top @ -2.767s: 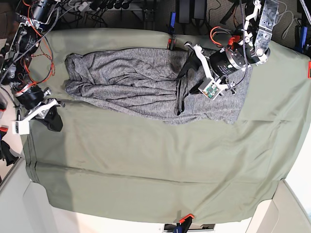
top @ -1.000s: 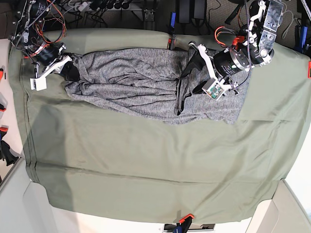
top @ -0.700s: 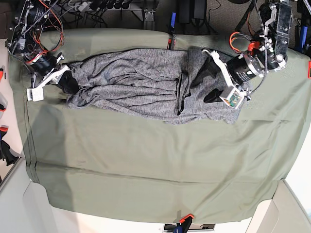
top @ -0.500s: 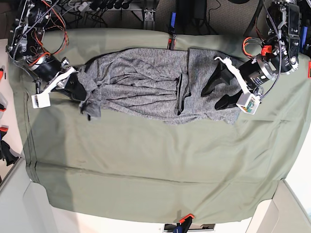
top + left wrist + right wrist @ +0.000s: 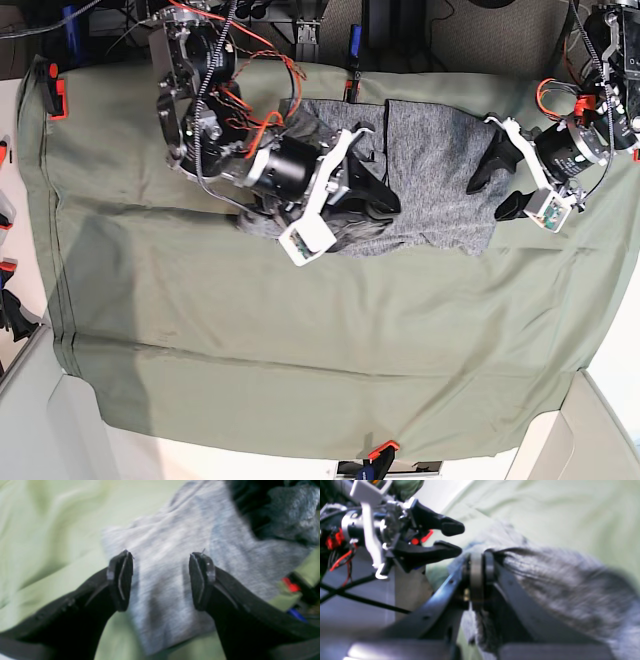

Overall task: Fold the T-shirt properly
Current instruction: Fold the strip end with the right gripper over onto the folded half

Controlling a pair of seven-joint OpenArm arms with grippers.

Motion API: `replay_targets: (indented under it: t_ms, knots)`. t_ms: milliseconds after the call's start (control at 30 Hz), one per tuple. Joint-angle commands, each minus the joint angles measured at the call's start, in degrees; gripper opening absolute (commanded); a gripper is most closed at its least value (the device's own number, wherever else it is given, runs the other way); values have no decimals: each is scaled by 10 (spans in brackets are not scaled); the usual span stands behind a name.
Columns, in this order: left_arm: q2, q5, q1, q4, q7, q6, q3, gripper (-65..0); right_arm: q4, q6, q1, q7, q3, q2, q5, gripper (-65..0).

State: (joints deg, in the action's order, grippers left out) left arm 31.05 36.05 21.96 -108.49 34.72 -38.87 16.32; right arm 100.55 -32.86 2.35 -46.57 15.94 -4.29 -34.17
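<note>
My right gripper is going to let go of the bunched cloth on the T-shirt's flat edge [image 5: 492, 137] beside my open left gripper.
The heather-grey T-shirt [image 5: 435, 165] lies bunched at the back middle of the table, its left end pulled over onto itself. My right gripper [image 5: 378, 197] is above the shirt's middle. In the right wrist view it [image 5: 477, 577] is shut on a bunch of grey shirt cloth [image 5: 570, 592]. My left gripper [image 5: 494, 184] hangs open at the shirt's right edge. Seen from the left wrist, its fingers [image 5: 120, 580] straddle a flat corner of the shirt [image 5: 170, 542] without touching it. That gripper [image 5: 450, 538] also shows open in the right wrist view.
An olive-green cloth [image 5: 300, 350] covers the whole table. Orange clamps [image 5: 383, 450] pin it at the front edge, and another [image 5: 58, 95] at the back left. Cables and power strips run behind the back edge.
My right gripper has swept from the table's left to the middle, dragging the shirt's left end over the body. My left gripper has drifted right, still open.
</note>
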Motion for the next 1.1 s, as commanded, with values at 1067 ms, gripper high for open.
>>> replay_targets:
  t_ms: [1067]
  knots:
    - [34,42,87,3,-10,18,148,-274,-148,-3,154,93,305,-44,23,-432]
